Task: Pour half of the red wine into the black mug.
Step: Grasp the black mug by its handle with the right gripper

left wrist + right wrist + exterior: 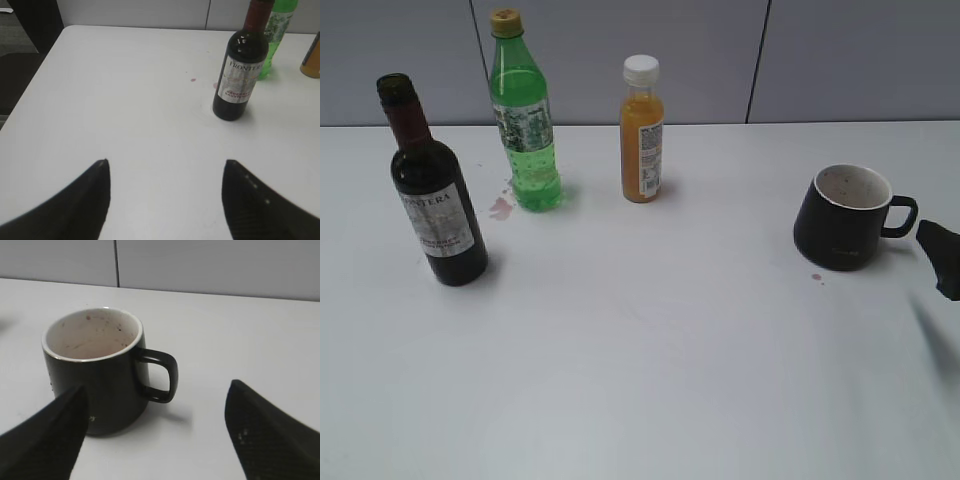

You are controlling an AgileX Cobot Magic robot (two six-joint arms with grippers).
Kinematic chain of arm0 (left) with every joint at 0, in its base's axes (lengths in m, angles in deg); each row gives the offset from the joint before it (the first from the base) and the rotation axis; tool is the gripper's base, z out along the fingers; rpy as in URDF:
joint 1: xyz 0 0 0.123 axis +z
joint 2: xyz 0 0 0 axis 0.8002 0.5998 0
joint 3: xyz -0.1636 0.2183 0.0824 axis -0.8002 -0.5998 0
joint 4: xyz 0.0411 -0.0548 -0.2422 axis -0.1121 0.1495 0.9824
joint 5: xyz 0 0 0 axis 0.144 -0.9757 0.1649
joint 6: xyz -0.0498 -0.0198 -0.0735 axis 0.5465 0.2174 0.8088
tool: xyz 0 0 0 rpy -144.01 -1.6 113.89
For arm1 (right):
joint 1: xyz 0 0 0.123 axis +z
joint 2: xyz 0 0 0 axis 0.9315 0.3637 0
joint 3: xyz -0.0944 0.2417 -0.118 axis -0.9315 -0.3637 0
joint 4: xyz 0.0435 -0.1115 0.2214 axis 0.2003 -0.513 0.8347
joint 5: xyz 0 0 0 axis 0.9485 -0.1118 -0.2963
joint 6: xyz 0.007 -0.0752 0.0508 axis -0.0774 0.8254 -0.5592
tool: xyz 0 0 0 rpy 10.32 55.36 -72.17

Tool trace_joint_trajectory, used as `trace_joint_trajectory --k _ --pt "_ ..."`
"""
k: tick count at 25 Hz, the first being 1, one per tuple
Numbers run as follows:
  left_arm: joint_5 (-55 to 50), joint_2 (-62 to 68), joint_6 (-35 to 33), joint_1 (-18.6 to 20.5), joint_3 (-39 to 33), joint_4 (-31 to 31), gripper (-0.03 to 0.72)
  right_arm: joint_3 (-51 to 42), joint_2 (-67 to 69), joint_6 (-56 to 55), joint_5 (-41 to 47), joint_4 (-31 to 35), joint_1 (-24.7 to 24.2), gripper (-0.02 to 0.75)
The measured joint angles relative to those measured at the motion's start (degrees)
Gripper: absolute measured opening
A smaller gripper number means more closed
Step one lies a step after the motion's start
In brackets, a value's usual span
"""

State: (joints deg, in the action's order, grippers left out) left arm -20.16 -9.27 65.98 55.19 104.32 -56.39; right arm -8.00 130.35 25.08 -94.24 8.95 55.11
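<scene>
Next, I grab the black mug with my right gripper by the outer curve of its handle (912, 213) (172, 375), to carry it toward the red wine.
The red wine (435, 205) is a dark bottle with a white label, standing upright at the table's left. In the left wrist view the red wine (238, 75) stands ahead and to the right of my left gripper (166, 164), which is open, empty and well short of it. The black mug (843, 217) sits upright at the right, handle pointing right. In the right wrist view the black mug (97, 370) shows a white, pink-stained inside and is empty. My right gripper (157, 386) is open just in front of it, the handle in line with the gap. One of its fingers (940, 255) shows right of the mug.
A bright green plastic bottle (526, 120) and a small orange juice bottle (642, 130) stand behind, between wine and mug. A pink stain (500, 207) marks the white table (650, 350) by the green bottle. A grey wall runs along the back edge.
</scene>
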Motion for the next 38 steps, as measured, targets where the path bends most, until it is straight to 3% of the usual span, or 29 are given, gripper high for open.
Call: trace_joint_trajectory --k 11,38 --pt "0.0 0.0 0.0 0.0 0.0 0.0 0.517 7.2 10.3 -0.2 -0.1 -0.1 -0.1 0.651" --pt "0.0 0.0 0.0 0.0 0.0 0.0 0.517 16.4 20.7 -0.3 -0.3 1.0 -0.2 0.647"
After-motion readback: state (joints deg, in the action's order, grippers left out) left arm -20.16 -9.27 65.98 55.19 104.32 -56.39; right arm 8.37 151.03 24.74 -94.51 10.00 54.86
